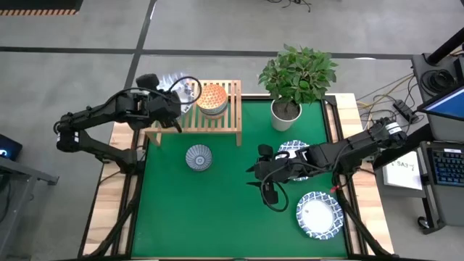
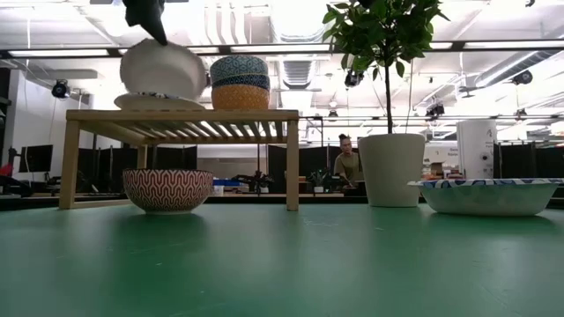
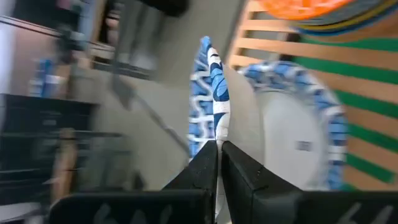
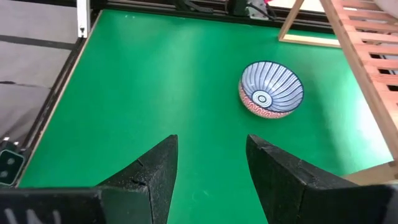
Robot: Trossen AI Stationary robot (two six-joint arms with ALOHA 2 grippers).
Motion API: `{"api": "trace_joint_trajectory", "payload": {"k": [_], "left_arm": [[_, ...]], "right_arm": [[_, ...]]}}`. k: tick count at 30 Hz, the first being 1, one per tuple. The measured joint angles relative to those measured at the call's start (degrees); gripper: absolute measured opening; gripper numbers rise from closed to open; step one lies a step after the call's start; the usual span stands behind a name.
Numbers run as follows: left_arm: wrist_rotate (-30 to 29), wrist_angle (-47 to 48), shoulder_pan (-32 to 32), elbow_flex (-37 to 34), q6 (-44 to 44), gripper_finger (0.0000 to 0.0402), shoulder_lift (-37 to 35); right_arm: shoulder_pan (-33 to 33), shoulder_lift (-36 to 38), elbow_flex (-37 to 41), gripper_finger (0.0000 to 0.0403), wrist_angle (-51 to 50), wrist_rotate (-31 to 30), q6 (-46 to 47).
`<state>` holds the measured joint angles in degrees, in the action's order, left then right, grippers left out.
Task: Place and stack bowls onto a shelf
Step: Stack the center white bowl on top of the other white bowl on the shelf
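The wide bowl is steeply tilted in my left gripper over the flat bowl, so I should rest it there, grip its rim (image 3: 221, 112) again and lay it level.
My left gripper (image 1: 176, 93) is over the left end of the light-wood shelf (image 1: 194, 118), shut on a wide white bowl with a blue rim (image 2: 163, 69), which stands tilted. Below it another wide bowl (image 2: 159, 102) lies flat on the slats. To the right of these on the shelf, a grey-blue small bowl (image 2: 239, 69) is nested on a yellow-orange one (image 2: 240, 95). A red-patterned small bowl (image 1: 199, 156) rests on the green mat in front of the shelf. My right gripper (image 4: 211, 143) hangs open above the mat, right of centre, with nothing in it. My left gripper pinches the wide bowl's blue patterned rim (image 3: 213, 121) between its two fingers, one on the inside and one on the outside. The fingers come from above, slanting down. The bowl hangs steeply tilted over the flat bowl; whether its lower edge touches that bowl, I cannot tell.
A leafy plant in a white pot (image 1: 286, 112) stands at the back, right of the shelf. Two more wide blue-rimmed bowls lie on the right: one (image 1: 292, 150) partly under my right arm, one (image 1: 319, 215) near the front right. The mat's front left is bare.
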<state>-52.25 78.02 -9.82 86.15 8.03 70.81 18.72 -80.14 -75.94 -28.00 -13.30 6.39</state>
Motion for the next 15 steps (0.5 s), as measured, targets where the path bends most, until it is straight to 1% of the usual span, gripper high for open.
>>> {"api": "trace_joint_trajectory", "payload": {"k": [1,2,3,7,15], "left_arm": [[-1.9,0.0,0.4,0.0,0.4,0.0000,0.0],[-2.5,-0.1,0.8,0.0,0.5,0.0000,0.0],[-2.2,-0.1,0.8,0.0,0.4,0.0000,0.0],[2.4,0.0,0.8,-1.1,-2.8,0.0000,0.2],[1.2,-0.5,0.4,-6.6,-9.4,0.0002,1.0]], "right_arm": [[0.0,0.0,0.0,0.0180,0.0,-0.3,-0.1],[0.0,0.0,0.0,0.0180,0.0,-0.3,-0.5],[0.0,0.0,0.0,0.0180,0.0,-0.3,-0.8],[0.0,0.0,0.0,0.0180,0.0,-0.3,-1.2],[0.0,0.0,0.0,0.0180,-0.2,-0.3,-1.5]]}}
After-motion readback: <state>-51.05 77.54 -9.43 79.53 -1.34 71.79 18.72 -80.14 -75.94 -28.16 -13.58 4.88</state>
